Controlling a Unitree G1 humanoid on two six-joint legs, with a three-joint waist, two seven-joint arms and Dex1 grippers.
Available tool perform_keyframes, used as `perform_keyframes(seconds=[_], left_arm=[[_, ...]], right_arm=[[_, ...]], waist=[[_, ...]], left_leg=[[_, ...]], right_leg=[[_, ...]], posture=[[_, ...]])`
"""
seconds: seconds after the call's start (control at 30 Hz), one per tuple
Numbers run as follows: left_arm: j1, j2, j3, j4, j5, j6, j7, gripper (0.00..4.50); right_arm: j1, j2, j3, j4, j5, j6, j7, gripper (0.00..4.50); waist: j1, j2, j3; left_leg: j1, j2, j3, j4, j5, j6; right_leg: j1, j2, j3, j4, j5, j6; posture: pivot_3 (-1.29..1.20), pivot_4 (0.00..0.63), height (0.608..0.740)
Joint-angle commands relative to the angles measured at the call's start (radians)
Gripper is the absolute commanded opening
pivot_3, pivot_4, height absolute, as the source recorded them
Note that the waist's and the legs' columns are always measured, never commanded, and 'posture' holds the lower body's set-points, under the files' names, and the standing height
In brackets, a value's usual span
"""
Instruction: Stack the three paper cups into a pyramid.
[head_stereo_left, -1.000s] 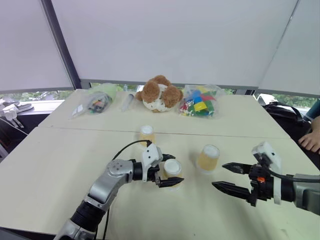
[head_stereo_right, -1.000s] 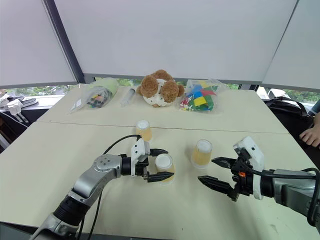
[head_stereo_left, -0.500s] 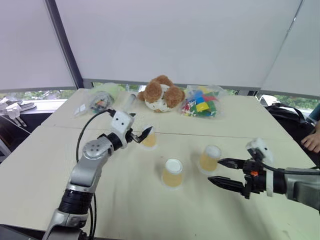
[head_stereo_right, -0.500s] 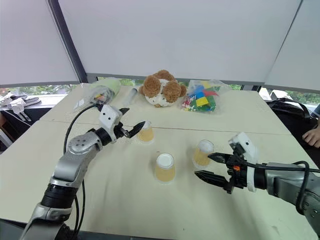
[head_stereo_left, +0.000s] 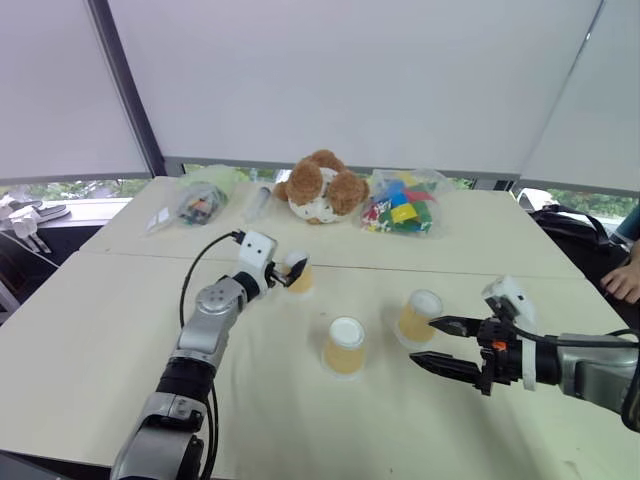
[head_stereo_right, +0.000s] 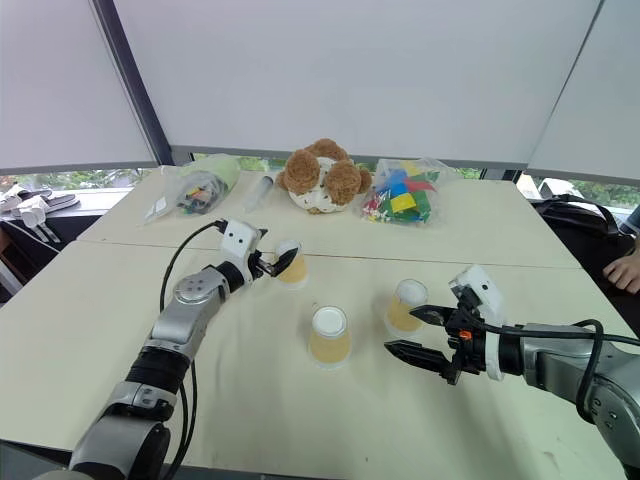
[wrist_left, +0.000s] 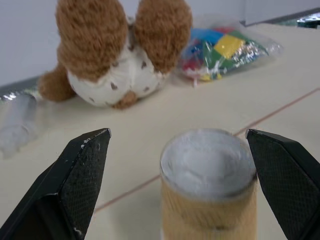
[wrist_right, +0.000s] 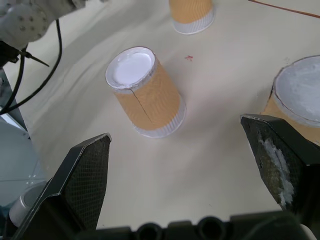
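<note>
The paper cup nearest my right gripper's fingers will have that gripper close on its tan sides (head_stereo_left: 418, 318) (wrist_right: 294, 125), just under that cup's white base.
Three paper cups stand upside down on the table, tan sides with white bases up. The far cup (head_stereo_left: 297, 272) lies between the spread fingers of my left gripper (head_stereo_left: 284, 273). In the left wrist view this cup (wrist_left: 207, 185) sits just ahead of the open jaws, with a gap on the left only and its right edge against the right finger. The middle cup (head_stereo_left: 344, 345) stands alone nearer to me. Just right of it stands the right cup (head_stereo_left: 418, 316). My right gripper (head_stereo_left: 423, 340) hovers open, its tips close beside that cup and holding nothing. The right wrist view has the middle cup (wrist_right: 145, 92) ahead.
A teddy bear (head_stereo_left: 320, 187) sits at the table's far side. A bag of coloured blocks (head_stereo_left: 402, 213) lies to its right and a clear bag (head_stereo_left: 192, 205) to its left. A person's hand (head_stereo_left: 625, 280) rests at the right edge. A seam crosses the table behind the far cup.
My left gripper has left the middle cup standing and moved away to the far cup, its open fingers now on either side of it. The right gripper has hardly moved.
</note>
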Motion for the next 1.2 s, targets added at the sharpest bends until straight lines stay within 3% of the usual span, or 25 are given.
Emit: perform_keyframes(seconds=[0.03,0.3,0.4,0.5,0.63,0.77,0.9,1.07,1.2], left_arm=[[-0.059,-0.015,0.002,0.059,-0.001,-0.034,-0.015,4.46],[-0.120,-0.029,0.011,0.218,0.005,-0.071,-0.036,4.46],[-0.134,-0.031,0.015,0.250,0.007,-0.093,-0.036,3.59],[-0.146,-0.032,0.017,0.275,0.008,-0.112,-0.032,2.24],[-0.136,-0.035,0.027,0.243,-0.020,-0.153,-0.068,2.22],[0.040,0.044,-0.008,-0.069,-0.108,-0.076,-0.281,2.22],[0.262,0.219,-0.011,-0.453,-0.234,0.134,-0.441,2.22],[0.409,0.347,0.019,-0.723,-0.345,0.314,-0.475,2.22],[0.472,0.395,-0.011,-0.781,-0.338,0.317,-0.504,2.22]], right_arm=[[-0.002,0.008,-0.030,-0.029,0.009,-0.014,-0.006,4.50],[0.016,0.012,-0.037,-0.041,0.006,-0.016,-0.021,4.50],[0.019,0.014,-0.040,-0.044,0.009,-0.017,-0.026,4.50],[0.020,0.014,-0.042,-0.046,0.009,-0.018,-0.029,4.50],[0.021,0.012,-0.045,-0.040,0.006,-0.018,-0.023,4.50],[0.054,-0.009,-0.124,-0.038,0.042,-0.003,0.012,4.50],[0.096,-0.042,-0.191,-0.020,0.048,0.003,0.055,4.50],[0.077,-0.047,-0.162,0.014,0.024,-0.012,0.072,4.50],[0.031,-0.041,-0.107,0.038,0.009,-0.021,0.079,4.50]], waist=[[0.000,0.000,0.000],[-0.004,0.000,0.000],[-0.003,0.000,0.000],[-0.003,0.000,0.000],[-0.003,0.000,0.000],[-0.008,0.001,0.000],[-0.014,0.001,0.000],[-0.002,0.001,0.000],[-0.006,0.001,0.000]], left_leg=[[0.000,0.000,0.000,0.000,0.000,0.000],[-0.001,0.000,0.000,0.000,0.000,0.000],[-0.001,0.000,0.000,0.000,0.000,0.000],[-0.002,0.000,0.000,0.000,0.000,0.000],[-0.002,0.000,0.000,0.000,0.000,0.000],[-0.004,0.000,0.000,0.000,0.000,0.000],[-0.003,0.003,0.001,-0.002,0.000,0.000],[-0.002,0.002,-0.002,0.001,0.002,-0.003],[0.002,0.001,0.001,0.001,0.000,0.000]], right_leg=[[0.000,0.000,0.000,0.000,0.000,0.000],[-0.001,0.000,0.000,0.000,0.000,0.000],[-0.001,0.000,0.000,0.000,0.000,0.000],[-0.001,0.000,0.000,0.000,0.000,0.000],[-0.001,0.000,0.000,0.000,0.000,0.000],[-0.003,0.000,0.000,0.000,0.000,0.000],[-0.006,0.001,0.000,0.002,0.000,0.000],[-0.002,0.000,-0.001,0.002,0.000,-0.001],[0.003,-0.003,0.000,-0.001,-0.002,-0.003]], posture=[[0.00,0.150,0.740],[0.00,0.150,0.740],[0.00,0.150,0.740],[0.00,0.150,0.740],[0.00,0.150,0.740],[0.00,0.150,0.740],[0.00,0.150,0.740],[0.00,0.150,0.740],[0.00,0.150,0.740]])
